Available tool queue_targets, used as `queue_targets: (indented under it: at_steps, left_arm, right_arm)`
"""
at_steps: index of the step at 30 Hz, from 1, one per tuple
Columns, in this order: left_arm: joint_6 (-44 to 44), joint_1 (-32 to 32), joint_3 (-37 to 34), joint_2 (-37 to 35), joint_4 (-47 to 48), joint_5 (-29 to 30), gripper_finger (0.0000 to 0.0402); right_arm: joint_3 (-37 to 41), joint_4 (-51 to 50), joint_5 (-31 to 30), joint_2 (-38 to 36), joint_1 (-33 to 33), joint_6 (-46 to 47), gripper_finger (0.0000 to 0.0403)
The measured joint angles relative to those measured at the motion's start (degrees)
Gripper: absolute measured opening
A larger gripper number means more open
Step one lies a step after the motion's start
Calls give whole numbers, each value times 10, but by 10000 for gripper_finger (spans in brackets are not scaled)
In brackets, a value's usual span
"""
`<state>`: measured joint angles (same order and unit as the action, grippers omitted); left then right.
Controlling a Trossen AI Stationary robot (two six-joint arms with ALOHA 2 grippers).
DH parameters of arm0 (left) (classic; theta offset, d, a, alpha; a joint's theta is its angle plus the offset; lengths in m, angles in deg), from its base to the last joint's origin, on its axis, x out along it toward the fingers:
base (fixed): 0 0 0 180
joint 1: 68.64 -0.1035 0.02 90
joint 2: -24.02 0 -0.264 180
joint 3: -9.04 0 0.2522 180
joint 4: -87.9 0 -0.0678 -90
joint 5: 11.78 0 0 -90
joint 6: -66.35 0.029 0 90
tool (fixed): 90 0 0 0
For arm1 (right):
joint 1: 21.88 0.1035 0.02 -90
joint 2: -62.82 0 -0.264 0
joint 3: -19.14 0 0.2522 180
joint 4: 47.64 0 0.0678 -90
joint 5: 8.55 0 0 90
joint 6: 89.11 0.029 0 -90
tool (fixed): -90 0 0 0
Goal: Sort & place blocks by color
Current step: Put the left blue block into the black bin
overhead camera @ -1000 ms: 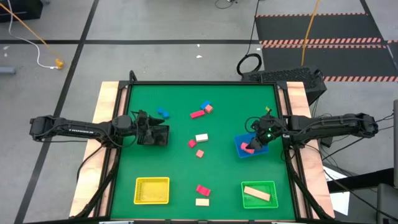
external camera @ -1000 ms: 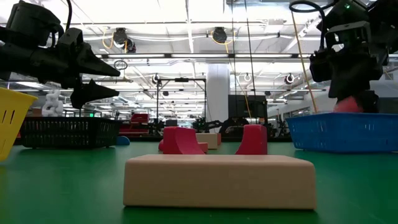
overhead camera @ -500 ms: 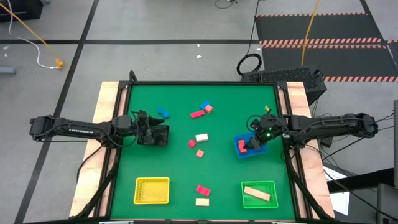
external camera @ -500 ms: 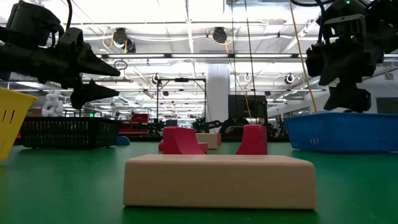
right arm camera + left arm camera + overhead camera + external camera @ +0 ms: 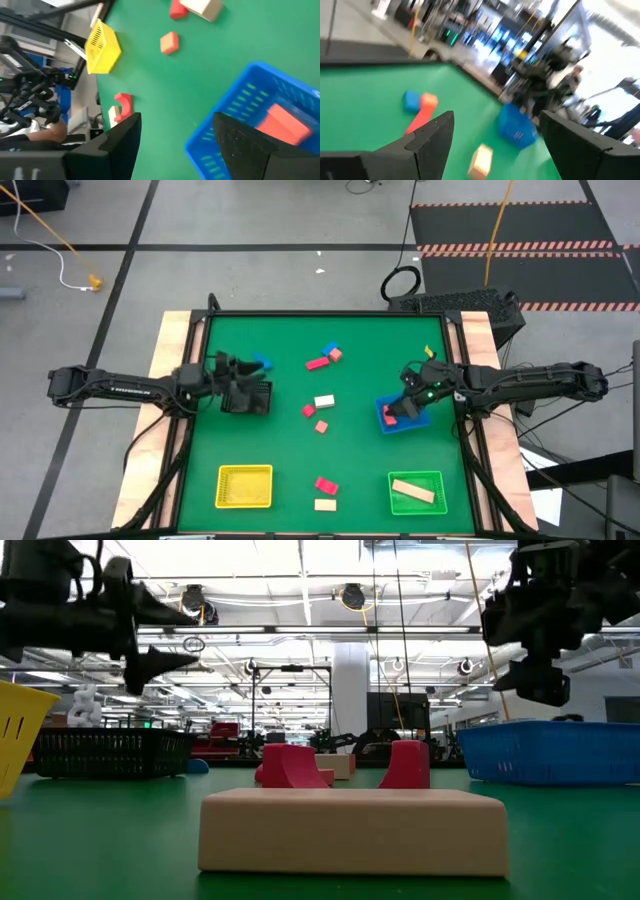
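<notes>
The robot's left gripper should next move to the blue block (image 5: 263,362) beyond the black tray and close there.
My right gripper (image 5: 408,395) hangs open above the blue tray (image 5: 405,418), where a red block (image 5: 282,122) lies on the tray's floor. My left gripper (image 5: 255,380) is open over the black tray (image 5: 247,400), above the table (image 5: 185,635). Loose blocks lie flat on the green mat. A blue one (image 5: 262,363) is near my left gripper. A red bar (image 5: 318,363), a salmon block (image 5: 336,354) and a blue block (image 5: 330,348) lie farther off. A cream block (image 5: 324,401), a red block (image 5: 309,411) and a salmon block (image 5: 322,426) sit mid-table.
A yellow tray (image 5: 245,486) and a green tray (image 5: 415,492) holding a cream bar (image 5: 412,491) stand by the near edge. Between them lie a red arch block (image 5: 326,485) and a cream block (image 5: 325,504). Wooden borders run along the table's left and right sides.
My right gripper let go of the red block, which dropped into the blue tray, then rose clear of the tray. My left gripper rose above the black tray and shifted slightly toward the far edge.
</notes>
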<state>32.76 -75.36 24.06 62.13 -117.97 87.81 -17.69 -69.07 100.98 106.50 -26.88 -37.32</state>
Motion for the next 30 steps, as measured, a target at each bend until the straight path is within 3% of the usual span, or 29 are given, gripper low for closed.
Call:
queue_targets:
  at_steps: [5, 16, 25, 30]
  left_arm:
    - [10, 0, 0, 0, -77, -3, 294]
    - [112, 0, 0, 0, -171, 0, 294]
    - [176, 0, 0, 2, -171, 9, 294]
    - [201, 0, 19, 2, -111, 26, 294]
  right_arm:
    - [0, 36, -3, 0, 0, -11, 238]
    - [0, 66, -79, 0, -2, -100, 238]
    - [0, 109, -251, 0, -2, -164, 238]
    - [0, 180, -273, 0, -2, -167, 238]
